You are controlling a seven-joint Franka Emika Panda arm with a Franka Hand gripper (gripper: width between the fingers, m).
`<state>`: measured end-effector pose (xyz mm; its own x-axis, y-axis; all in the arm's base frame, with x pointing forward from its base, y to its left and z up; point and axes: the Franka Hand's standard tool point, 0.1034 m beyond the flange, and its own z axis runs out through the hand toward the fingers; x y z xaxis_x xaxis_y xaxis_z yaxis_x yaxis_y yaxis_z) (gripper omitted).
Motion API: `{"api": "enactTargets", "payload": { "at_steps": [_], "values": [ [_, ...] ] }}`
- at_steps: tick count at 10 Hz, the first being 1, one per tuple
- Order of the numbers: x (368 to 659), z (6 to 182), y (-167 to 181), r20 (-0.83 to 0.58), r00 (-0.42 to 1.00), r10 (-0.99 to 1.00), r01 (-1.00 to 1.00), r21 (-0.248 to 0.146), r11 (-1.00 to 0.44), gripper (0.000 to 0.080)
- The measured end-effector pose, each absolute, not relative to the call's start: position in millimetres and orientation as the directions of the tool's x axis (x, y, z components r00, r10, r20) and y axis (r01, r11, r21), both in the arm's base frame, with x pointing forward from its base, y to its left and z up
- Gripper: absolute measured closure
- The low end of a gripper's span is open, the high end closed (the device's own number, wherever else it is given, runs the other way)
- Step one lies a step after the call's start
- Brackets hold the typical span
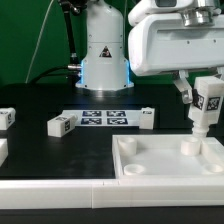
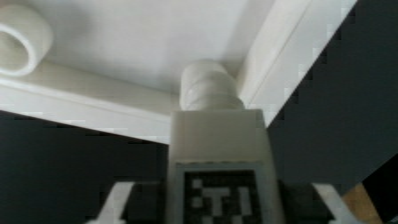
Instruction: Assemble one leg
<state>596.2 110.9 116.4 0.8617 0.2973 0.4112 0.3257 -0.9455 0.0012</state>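
Observation:
My gripper is to let go of the leg. It will leave it upright in the near corner of the white tray-like piece (image 1: 212, 165) (image 2: 210, 90), on my gripper's side.
My gripper (image 1: 205, 102) is at the exterior view's right, shut on a leg (image 1: 201, 118), a small white block with a black-and-white tag. It holds the leg tilted, lower end just above the large white tray-like piece (image 1: 160, 172), over that piece's near-right corner. In the wrist view the leg (image 2: 214, 120) runs out from between the fingers (image 2: 121, 200), tag toward the camera, its tip over the tray piece's rim (image 2: 107, 100). A round socket (image 2: 18, 45) shows off to the side. The gripper (image 2: 222, 205) holds the leg's tagged end.
Three more legs lie on the black table: one at the far left (image 1: 8, 117), one beside it (image 1: 62, 124), one by the marker board's right end (image 1: 147, 118). The marker board (image 1: 105, 117) lies before the robot's base (image 1: 103, 60). A white part (image 1: 2, 150) sits at the left edge.

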Motion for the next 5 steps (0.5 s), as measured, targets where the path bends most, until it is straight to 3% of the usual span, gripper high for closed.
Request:
{"api": "enactTargets", "payload": {
  "at_steps": [5],
  "values": [
    [599.8, 115.6, 110.8, 0.413, 0.861, 0.295, 0.324, 0.000, -0.946, 0.0509]
  ]
}}
